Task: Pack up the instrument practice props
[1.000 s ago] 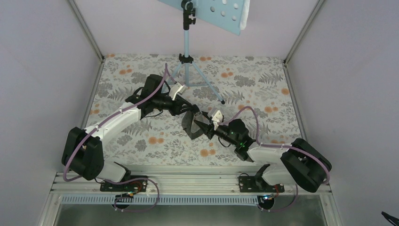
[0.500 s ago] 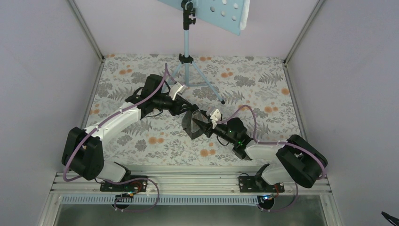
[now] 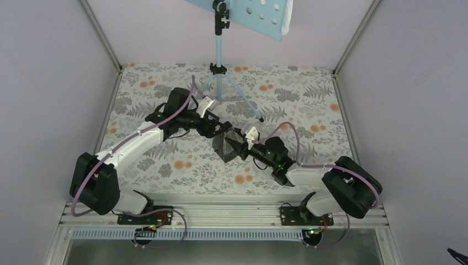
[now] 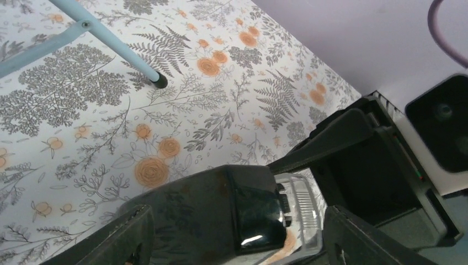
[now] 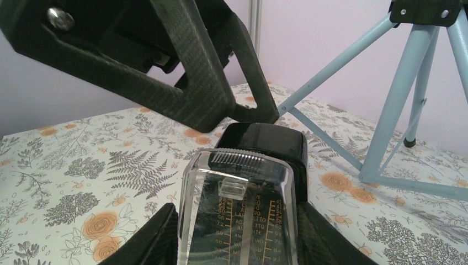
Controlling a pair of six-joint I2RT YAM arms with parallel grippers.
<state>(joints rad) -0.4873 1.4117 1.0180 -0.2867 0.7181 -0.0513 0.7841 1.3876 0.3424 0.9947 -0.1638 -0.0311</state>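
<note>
The clear front is standing ajar at its top edge. My left gripper should pinch it against the black box's top end (image 4: 257, 205) while my right gripper backs away.
The black wedge-shaped box (image 3: 225, 146) with a clear scale-printed front stands on the floral table, mid-scene. My right gripper (image 3: 234, 147) is shut on it; in the right wrist view the box (image 5: 243, 204) fills the gap of that gripper (image 5: 240, 243), both fingers against its clear front. My left gripper (image 3: 223, 134) is open around the other end. In the left wrist view the box (image 4: 209, 210) lies inside that gripper (image 4: 240, 234), with a gap at the right finger. The light blue music stand (image 3: 219, 55) stands at the back, its hole-dotted tray (image 3: 248, 12) cut off by the top edge.
The stand's tripod legs (image 3: 243, 105) spread over the table right behind both grippers; one leg tip (image 4: 159, 81) shows close in the left wrist view, and the legs (image 5: 397, 94) in the right wrist view. Lavender walls close in three sides.
My left gripper has opened and let go of the box. The right arm has pushed slightly forward and left, still gripping it.
</note>
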